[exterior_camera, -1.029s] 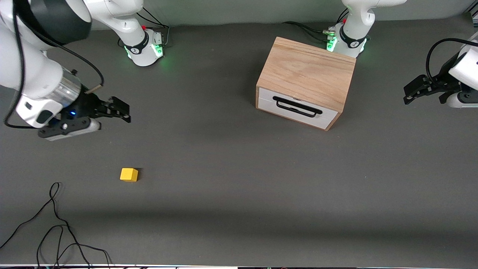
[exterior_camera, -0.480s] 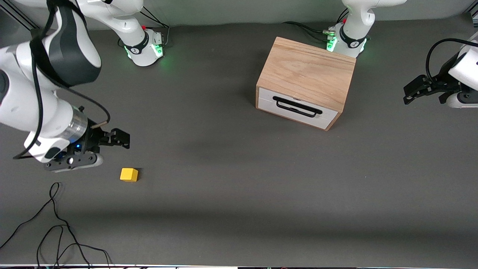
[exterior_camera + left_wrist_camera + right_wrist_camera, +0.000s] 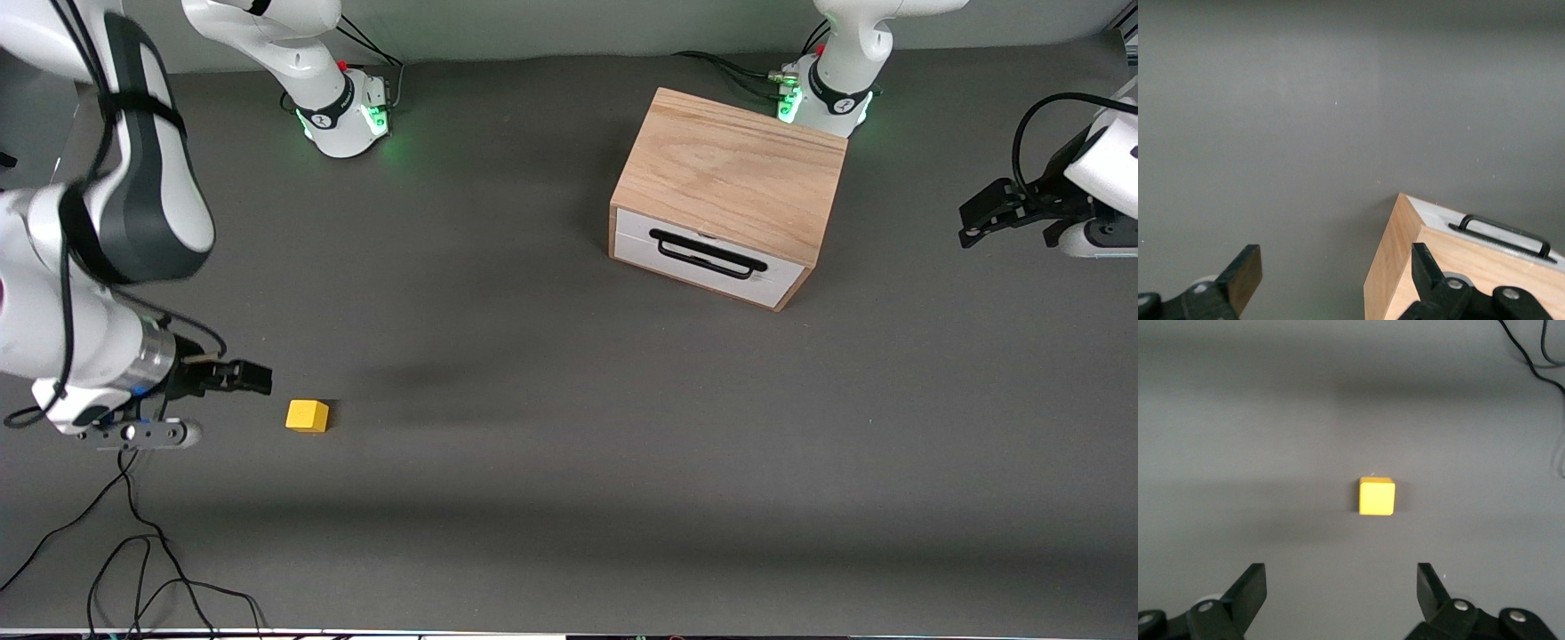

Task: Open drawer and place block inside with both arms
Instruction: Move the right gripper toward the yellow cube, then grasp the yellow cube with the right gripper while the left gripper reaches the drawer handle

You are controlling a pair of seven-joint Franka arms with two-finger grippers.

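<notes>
The yellow block must go inside the drawer, so next my right gripper closes on the opposite sides of the yellow block (image 3: 307, 417) (image 3: 1377, 498).
The yellow block (image 3: 308, 415) lies on the grey table toward the right arm's end; it also shows in the right wrist view (image 3: 1376, 497). My right gripper (image 3: 255, 380) (image 3: 1338, 583) is open and empty, still high above the table and some way off from the block. The oak box (image 3: 733, 173) stands near the left arm's base, its white drawer (image 3: 711, 267) shut, with a black handle (image 3: 709, 253). My left gripper (image 3: 975, 225) (image 3: 1336, 267) is open and empty, waiting at the left arm's end, apart from the box (image 3: 1388, 267).
A loose black cable (image 3: 133, 533) lies on the table nearer to the front camera than the right gripper, and shows in the right wrist view (image 3: 1538, 353). The arms' green-lit bases (image 3: 351, 116) (image 3: 822, 98) stand along the table's back edge.
My right arm has swung toward the front camera and lowered, bringing its open gripper nearer to the block, still well above it. The left arm, block and drawer have not moved.
</notes>
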